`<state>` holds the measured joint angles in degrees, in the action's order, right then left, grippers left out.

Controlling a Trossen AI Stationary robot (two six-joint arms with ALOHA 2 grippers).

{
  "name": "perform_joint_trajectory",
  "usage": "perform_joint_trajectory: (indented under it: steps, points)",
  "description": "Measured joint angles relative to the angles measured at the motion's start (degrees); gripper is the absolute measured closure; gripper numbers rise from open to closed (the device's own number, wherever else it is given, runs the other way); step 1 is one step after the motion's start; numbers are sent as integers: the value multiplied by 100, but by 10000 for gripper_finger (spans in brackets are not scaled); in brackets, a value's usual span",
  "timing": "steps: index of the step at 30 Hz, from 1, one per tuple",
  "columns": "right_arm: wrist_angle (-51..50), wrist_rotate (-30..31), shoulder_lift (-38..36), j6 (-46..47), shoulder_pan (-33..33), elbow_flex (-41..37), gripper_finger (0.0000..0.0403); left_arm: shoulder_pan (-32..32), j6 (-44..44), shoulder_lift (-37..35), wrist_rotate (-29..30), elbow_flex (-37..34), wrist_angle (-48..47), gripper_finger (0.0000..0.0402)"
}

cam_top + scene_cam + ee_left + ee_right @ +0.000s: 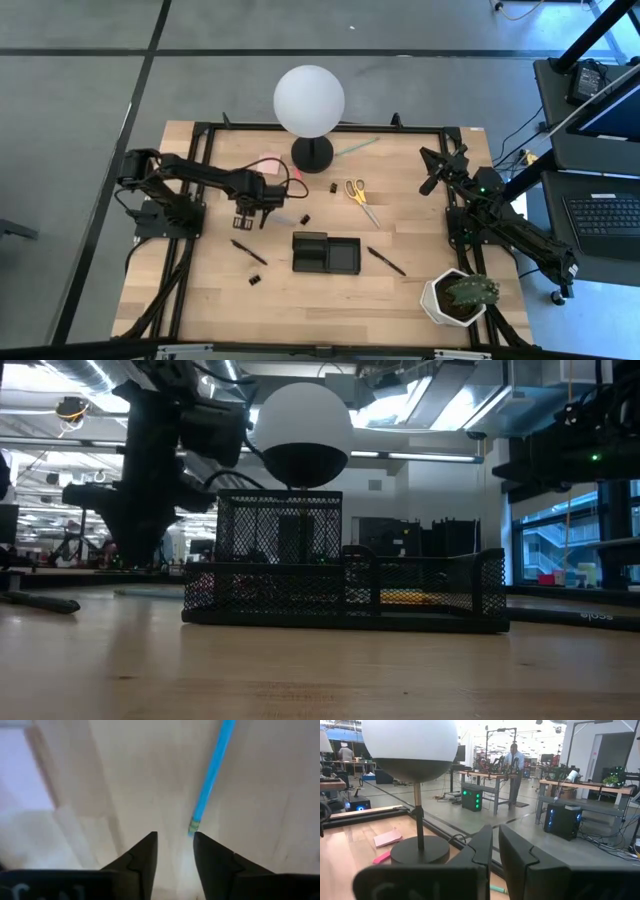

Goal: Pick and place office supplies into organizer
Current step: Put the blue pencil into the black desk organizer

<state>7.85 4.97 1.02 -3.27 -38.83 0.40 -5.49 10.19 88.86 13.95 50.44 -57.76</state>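
The blue pencil's eraser end slants just past my left fingers, so I need to lift, line up and close around its banded end point(194, 824).
My left gripper point(268, 206) points down at the table left of the lamp base, open, with bare wood between its fingers point(175, 840). A thin blue pencil point(293, 184) lies flat on the table; its end point(193, 826) lies just past one fingertip. The pink sticky-note pad point(270, 165) lies beyond it. The black mesh organizer point(327, 252) stands at the table's middle front. Yellow-handled scissors point(360, 195), two dark pens point(248, 252) point(385, 260), small binder clips point(305, 217) and a green stick point(355, 147) lie scattered. My right gripper point(432, 178) waits raised at the right, fingers nearly together point(495, 845).
The white globe lamp point(310, 98) stands on its black base point(312, 152) at the far middle, close to my left gripper. A potted plant point(458, 297) stands at the near right corner. In the low view the organizer's mesh wall point(345, 595) fills the middle.
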Motion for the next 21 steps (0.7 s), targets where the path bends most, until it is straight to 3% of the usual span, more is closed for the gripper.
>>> perform_joint_trajectory:
  steps: [5, 15, 21]
  points:
    - [-74, -2, 0, 0, 1, 0, 366, -138, -34, 28, -599, -430, 658, 254]
    - [-200, -1, 0, 4, 0, 0, 366, -147, 27, -32, -641, -892, 921, 266]
    - [-196, 0, 0, 6, 0, 0, 366, -145, 38, -27, -652, -985, 1017, 295]
